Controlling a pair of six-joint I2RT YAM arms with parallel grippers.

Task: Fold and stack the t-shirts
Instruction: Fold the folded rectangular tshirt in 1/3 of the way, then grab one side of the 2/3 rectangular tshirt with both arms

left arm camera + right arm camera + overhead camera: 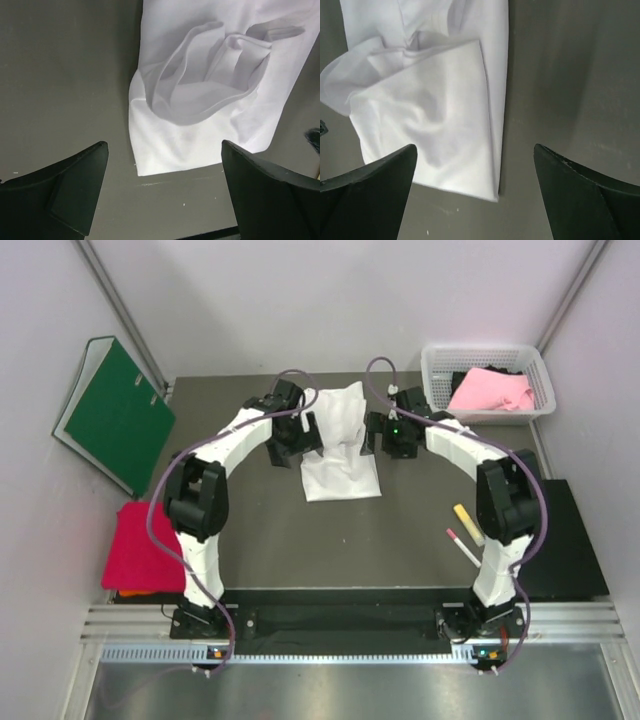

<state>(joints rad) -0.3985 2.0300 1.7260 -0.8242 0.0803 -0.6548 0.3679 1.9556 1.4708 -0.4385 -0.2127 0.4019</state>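
Note:
Next, I move my right gripper to the white t-shirt's near corner (pixel 378 494) (pixel 494 196), on the side toward the markers, and close it there.
The white t-shirt (pixel 340 445) lies partly folded and rumpled on the dark table, between my two grippers at the far middle. My left gripper (pixel 300 435) is open and empty beside its left edge; the shirt's corner (pixel 200 115) shows ahead of the jaws. My right gripper (pixel 385 432) is open and empty beside its right edge; the shirt (pixel 430 110) lies ahead of those jaws. The crimson-red t-shirt (pixel 140 548) lies folded at the near left on an orange one (pixel 135 593). The light pink t-shirt (pixel 490 392) sits in the basket.
A white basket (pixel 436 375) stands at the far right. A green binder (pixel 115 415) leans against the left wall. Two markers (pixel 465 530) lie near the right arm. A black pad (pixel 575 540) sits at the right edge.

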